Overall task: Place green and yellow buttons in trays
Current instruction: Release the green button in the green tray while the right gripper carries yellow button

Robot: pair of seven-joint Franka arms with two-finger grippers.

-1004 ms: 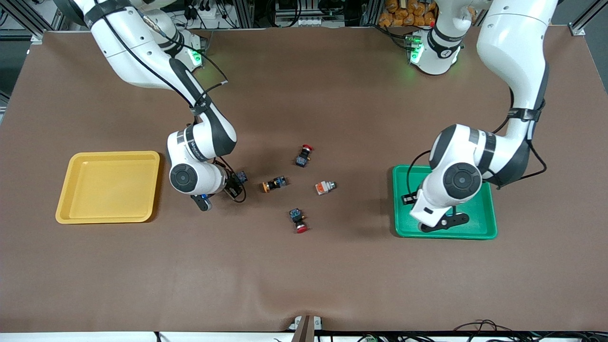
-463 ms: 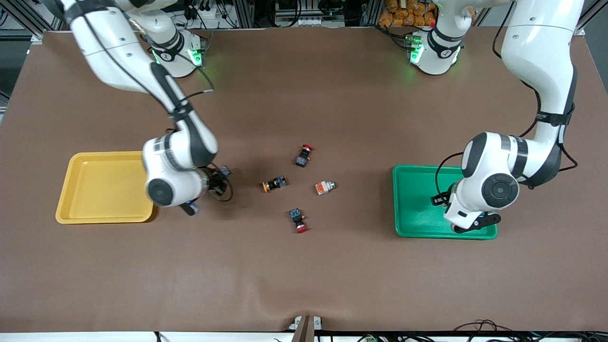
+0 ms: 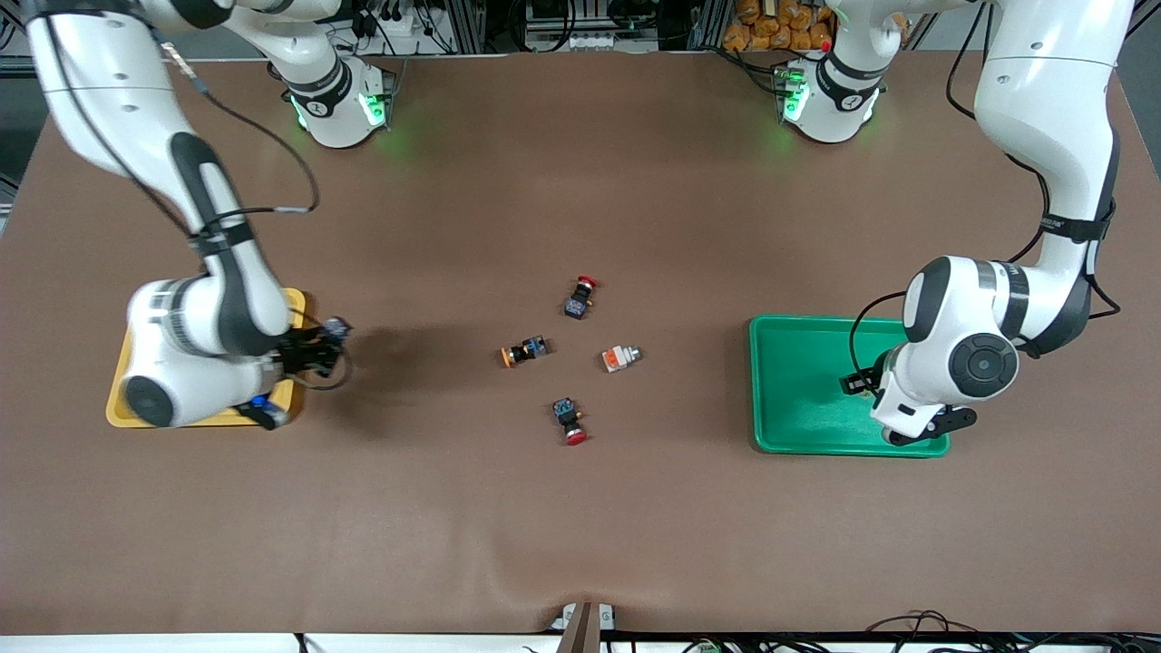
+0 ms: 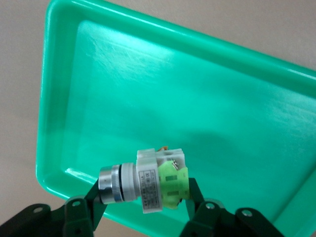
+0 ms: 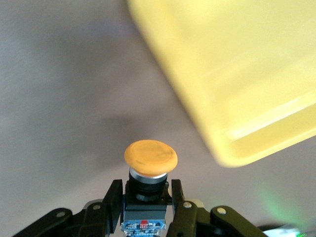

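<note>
Next, my right gripper sets the yellow-capped button, now just beside the yellow tray, down for me, letting go of it in the middle of the yellow tray (image 3: pixel 203 368).
My right gripper (image 5: pixel 145 192) is shut on a black-bodied button with an orange-yellow cap (image 5: pixel 150 158). It holds the button over the table mat, just beside the yellow tray (image 5: pixel 237 74); in the front view the gripper (image 3: pixel 317 351) is at the yellow tray's (image 3: pixel 116 410) edge. My left gripper (image 4: pixel 146 191) is shut on a white button with a silver tip and green marking (image 4: pixel 148 180), held over the green tray (image 4: pixel 207 98), which is also in the front view (image 3: pixel 798 381). A second yellow-capped button (image 3: pixel 523 351) and an orange-marked white button (image 3: pixel 620 357) lie mid-table.
Two black switches with red caps lie mid-table, one (image 3: pixel 579 297) farther from the front camera than the yellow-capped button, one (image 3: pixel 570 421) nearer. Both arm bases stand along the table's edge farthest from the front camera.
My right arm carried the yellow-capped button from mid-table toward the yellow tray. My left arm shifted over the green tray toward the left arm's end of the table.
</note>
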